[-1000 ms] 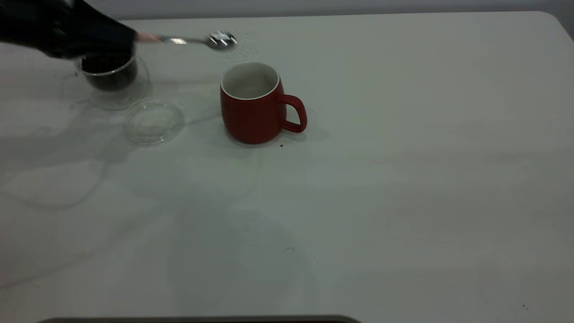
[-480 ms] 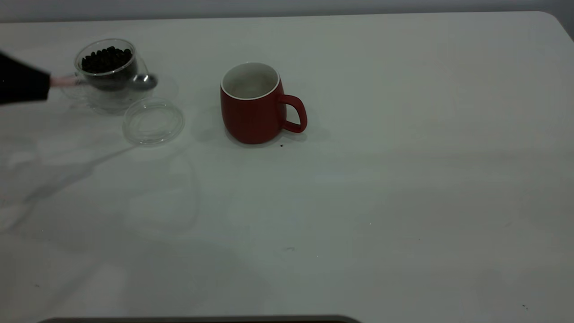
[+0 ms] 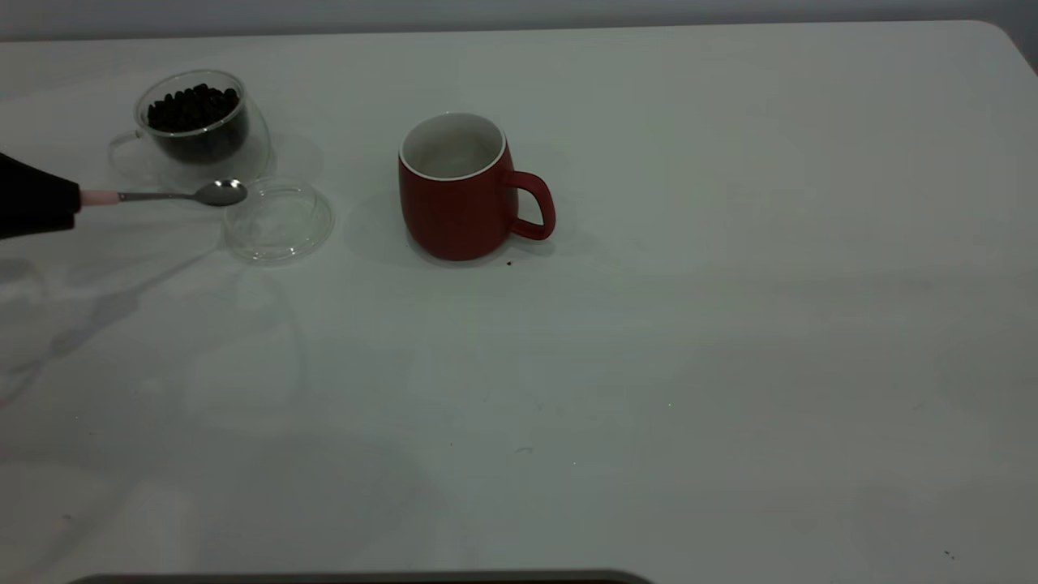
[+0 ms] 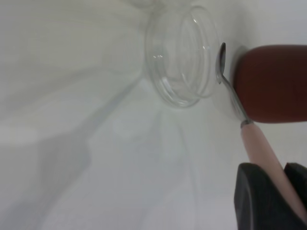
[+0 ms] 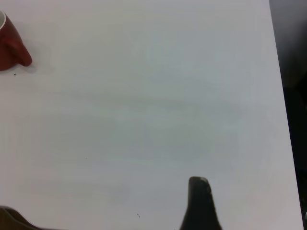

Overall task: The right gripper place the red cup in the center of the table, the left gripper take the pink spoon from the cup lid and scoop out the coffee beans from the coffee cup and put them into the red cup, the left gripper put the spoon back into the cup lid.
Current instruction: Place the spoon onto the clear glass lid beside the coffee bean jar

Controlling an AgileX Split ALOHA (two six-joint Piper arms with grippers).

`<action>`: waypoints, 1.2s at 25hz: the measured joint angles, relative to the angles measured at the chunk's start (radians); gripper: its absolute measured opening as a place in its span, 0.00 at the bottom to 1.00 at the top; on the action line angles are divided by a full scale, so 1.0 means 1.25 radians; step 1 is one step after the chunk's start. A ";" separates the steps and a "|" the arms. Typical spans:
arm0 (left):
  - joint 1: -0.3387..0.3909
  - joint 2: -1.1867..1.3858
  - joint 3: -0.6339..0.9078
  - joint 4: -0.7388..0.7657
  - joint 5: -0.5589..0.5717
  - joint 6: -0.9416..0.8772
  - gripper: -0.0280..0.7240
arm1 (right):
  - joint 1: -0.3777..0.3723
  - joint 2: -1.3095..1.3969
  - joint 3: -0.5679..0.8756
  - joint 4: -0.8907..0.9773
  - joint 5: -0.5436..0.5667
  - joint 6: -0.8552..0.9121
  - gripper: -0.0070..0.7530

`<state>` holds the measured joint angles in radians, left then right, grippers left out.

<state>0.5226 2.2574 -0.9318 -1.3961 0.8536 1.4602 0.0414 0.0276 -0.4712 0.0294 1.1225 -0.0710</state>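
I will lay the pink spoon down across the cup lid's rim [image 3: 227, 223] [image 4: 192, 90] nearest my left gripper, with the spoon's bowl inside the lid.
The red cup [image 3: 458, 191] stands upright near the table's [image 3: 649, 365] middle, handle to the right; it also shows in the left wrist view [image 4: 273, 84]. My left gripper [image 3: 75, 199] at the far left edge is shut on the pink spoon's [image 3: 162, 195] handle [image 4: 261, 153]. The spoon lies level, and its shiny bowl [image 4: 222, 60] hangs at the left rim of the cup lid [image 3: 278, 221]. The coffee cup [image 3: 195, 130] with coffee beans [image 3: 193, 105] stands just behind the lid. My right gripper [image 5: 103, 215] is open and empty over bare table, far right of the red cup [image 5: 12, 48].
A small dark speck [image 3: 508, 263] lies by the red cup's base. The table's right edge [image 5: 283, 120] runs close to my right gripper.
My left gripper has carried the spoon from behind the red cup back to the left, in front of the coffee cup, and down to the lid's left rim. The cups and lid have not moved.
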 joint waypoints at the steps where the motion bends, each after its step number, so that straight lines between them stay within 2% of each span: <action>1: 0.000 0.015 -0.007 -0.005 0.003 0.007 0.20 | 0.000 0.000 0.000 0.000 0.000 0.000 0.78; 13: -0.004 0.138 -0.081 -0.026 0.060 0.040 0.20 | 0.000 0.000 0.000 0.000 0.000 0.000 0.78; 22: -0.066 0.184 -0.135 -0.050 0.057 0.032 0.20 | 0.000 0.000 0.000 0.000 0.000 0.000 0.78; 30: -0.096 0.190 -0.144 -0.090 0.028 0.031 0.20 | 0.000 0.000 0.000 0.000 0.000 0.000 0.78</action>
<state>0.4032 2.4948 -1.1116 -1.5090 0.8890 1.4986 0.0414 0.0276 -0.4712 0.0294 1.1225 -0.0708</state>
